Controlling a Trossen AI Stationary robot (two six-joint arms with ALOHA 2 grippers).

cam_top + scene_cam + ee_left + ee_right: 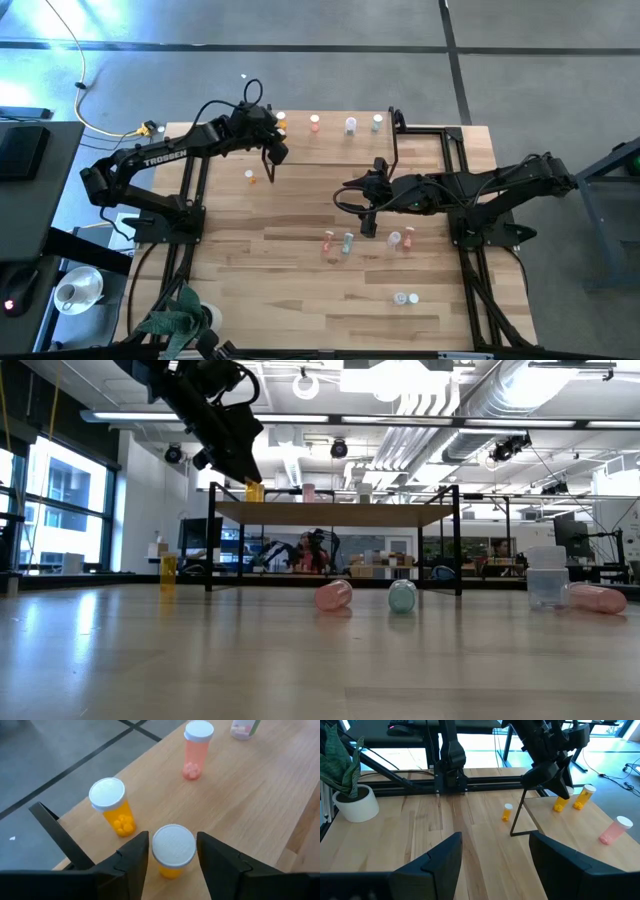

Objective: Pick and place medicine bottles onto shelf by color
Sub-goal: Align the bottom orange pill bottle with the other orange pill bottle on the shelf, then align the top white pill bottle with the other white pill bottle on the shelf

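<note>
I will next close my right gripper around the top of the pale bottle (394, 237) between the teal bottle and the pink bottle beside it.
My left gripper (173, 840) hangs over the left end of the shelf (240, 795), fingers pointing down. Its fingers stand on either side of an orange bottle's white cap (173, 845), with a thin gap on each side. That bottle stands upright on the shelf beside a second orange bottle (112, 805). A pink bottle (196, 750) stands farther along, then a pale one (350, 125) and a teal one (377, 122). My right gripper (368, 225) is open and empty above mid-table. Near it on the table are pink (328, 240), teal (347, 242), pale (394, 240) and pink (409, 238) bottles.
One orange bottle (250, 177) stands alone on the table left of centre. Two pale bottles (403, 298) are near the front edge. A potted plant (350, 795) stands at the front left corner. Thin black shelf legs (517, 815) reach down to the table.
</note>
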